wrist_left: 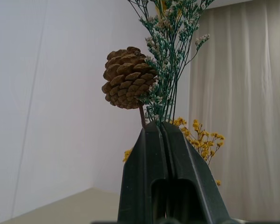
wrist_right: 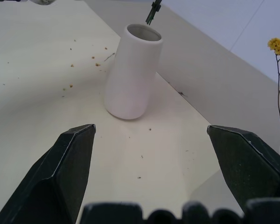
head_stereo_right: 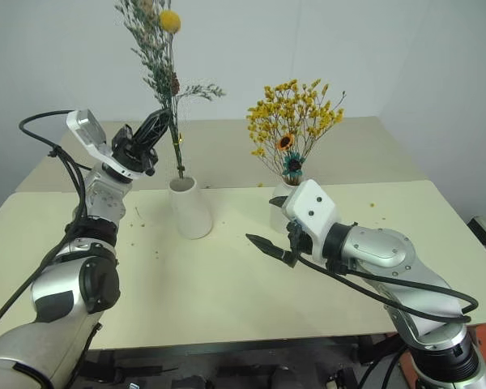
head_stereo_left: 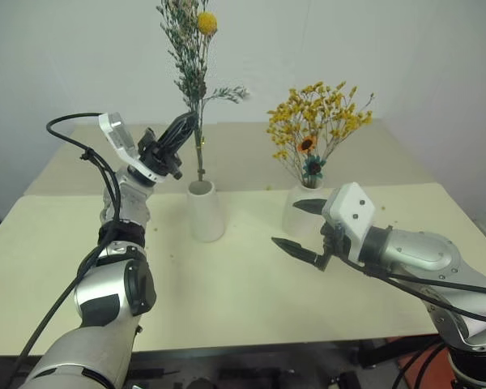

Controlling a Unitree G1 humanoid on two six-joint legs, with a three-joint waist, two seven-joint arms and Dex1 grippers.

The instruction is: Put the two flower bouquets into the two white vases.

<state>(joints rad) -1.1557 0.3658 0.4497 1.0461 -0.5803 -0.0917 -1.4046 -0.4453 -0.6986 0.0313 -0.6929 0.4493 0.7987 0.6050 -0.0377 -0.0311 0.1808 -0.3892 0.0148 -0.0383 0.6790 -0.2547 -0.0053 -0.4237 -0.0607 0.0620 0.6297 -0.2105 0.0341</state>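
I need to release the grey-green bouquet with my left gripper in the opening of the tapered white vase (head_stereo_left: 201, 189).
My left gripper (head_stereo_left: 182, 126) is shut on the stems of the grey-green bouquet (head_stereo_left: 191, 49), which carries a yellow ball and a pine cone (wrist_left: 127, 78). It stands nearly upright. Its stem ends (wrist_right: 152, 11) hang just above the mouth of the tapered white vase (head_stereo_left: 205, 212). The yellow-orange bouquet (head_stereo_left: 317, 121) stands in the rounder white vase (head_stereo_left: 296, 214), partly hidden behind my right gripper (head_stereo_left: 287, 224). That gripper is open and empty, low over the table in front of the rounder vase and to the right of the tapered one (wrist_right: 130, 72).
Both vases stand on a cream table (head_stereo_left: 227, 284), with a second table (head_stereo_left: 251, 154) joined on behind it. Small flower crumbs (wrist_right: 84, 60) lie scattered around the tapered vase. A white wall rises behind the tables.
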